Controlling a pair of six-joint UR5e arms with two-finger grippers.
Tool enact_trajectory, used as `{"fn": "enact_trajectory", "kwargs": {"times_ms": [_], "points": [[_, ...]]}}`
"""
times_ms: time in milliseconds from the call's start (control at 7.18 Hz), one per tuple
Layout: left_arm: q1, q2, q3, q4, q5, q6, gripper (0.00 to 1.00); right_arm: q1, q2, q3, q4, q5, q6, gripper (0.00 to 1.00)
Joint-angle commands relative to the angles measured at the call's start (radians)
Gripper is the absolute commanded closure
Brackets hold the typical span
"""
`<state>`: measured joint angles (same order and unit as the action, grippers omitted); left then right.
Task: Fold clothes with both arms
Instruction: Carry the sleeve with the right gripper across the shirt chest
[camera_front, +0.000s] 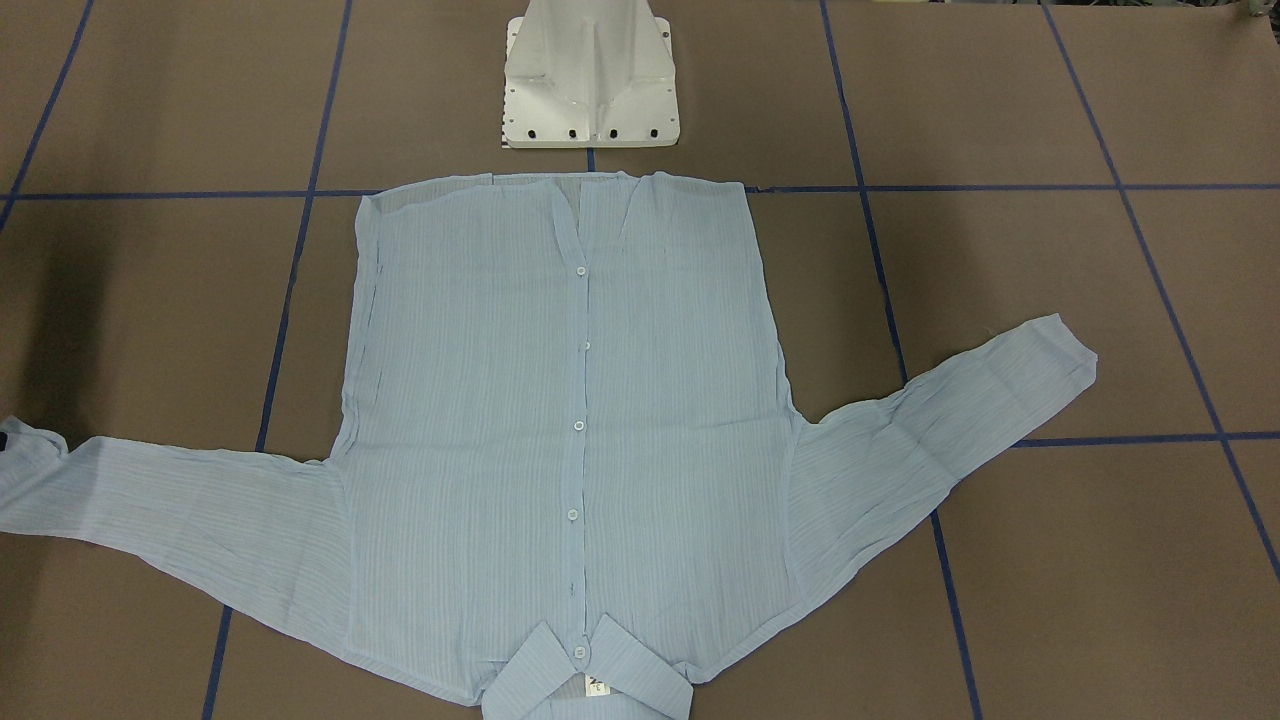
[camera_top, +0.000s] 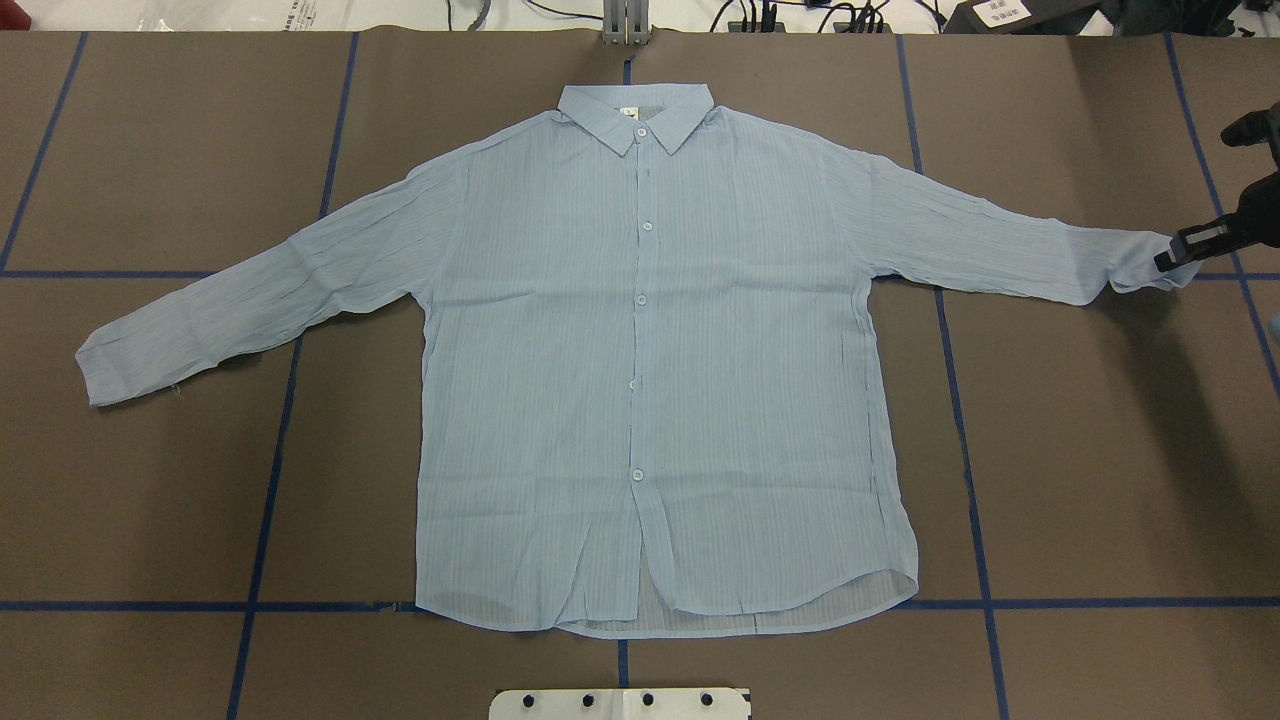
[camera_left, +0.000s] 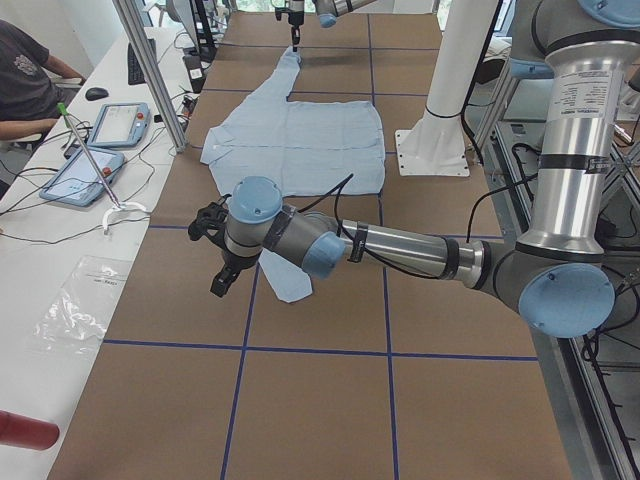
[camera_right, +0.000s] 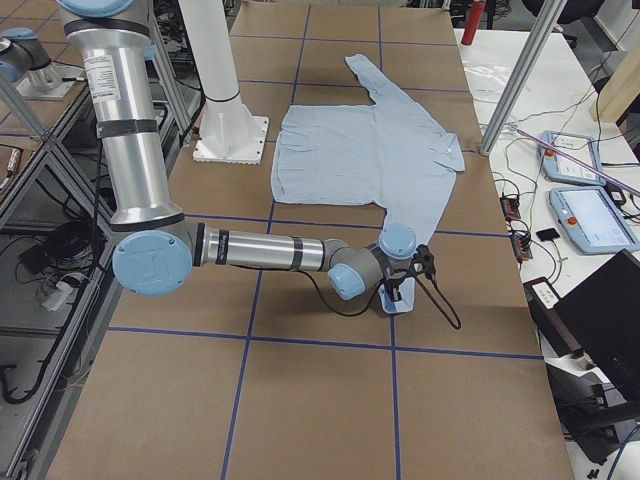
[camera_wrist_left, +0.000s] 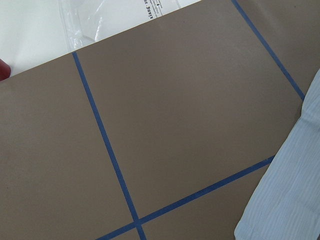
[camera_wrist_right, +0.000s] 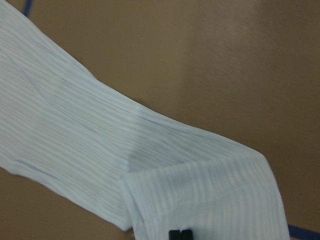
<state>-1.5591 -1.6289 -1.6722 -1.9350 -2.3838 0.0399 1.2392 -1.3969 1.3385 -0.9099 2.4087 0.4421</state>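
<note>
I will use my right gripper to lay the sleeve's cuff down on the shirt's front between the buttons and the other sleeve (camera_front: 705, 494).
The light blue shirt (camera_top: 640, 350) lies spread flat and buttoned, front up, with its collar (camera_top: 637, 110) at the near side and both sleeves out. My right gripper (camera_top: 1168, 262) is at the cuff (camera_top: 1140, 265) of the sleeve on the overhead view's right. In the right wrist view its fingertips (camera_wrist_right: 180, 234) are pressed together on that cuff (camera_wrist_right: 210, 195). My left gripper (camera_left: 218, 283) hangs over the table just beyond the other sleeve's cuff (camera_left: 290, 285); I cannot tell whether it is open. The left wrist view shows only that sleeve's edge (camera_wrist_left: 285, 190).
The white pedestal base (camera_front: 590, 80) stands at the shirt's hem side. Blue tape lines (camera_top: 970, 450) grid the brown table. Beside the table, a side bench holds tablets (camera_left: 110, 125) and a plastic bag (camera_left: 80, 305); a seated person (camera_left: 25, 70) is there.
</note>
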Motion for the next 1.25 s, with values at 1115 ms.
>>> {"fn": "enact_trajectory", "kwargs": {"times_ms": [1115], "points": [[-0.001,0.007,0.062,-0.004,0.0,0.006,0.01,-0.532,0.778,-0.153,-0.003,-0.373,0.604,1.0]]}}
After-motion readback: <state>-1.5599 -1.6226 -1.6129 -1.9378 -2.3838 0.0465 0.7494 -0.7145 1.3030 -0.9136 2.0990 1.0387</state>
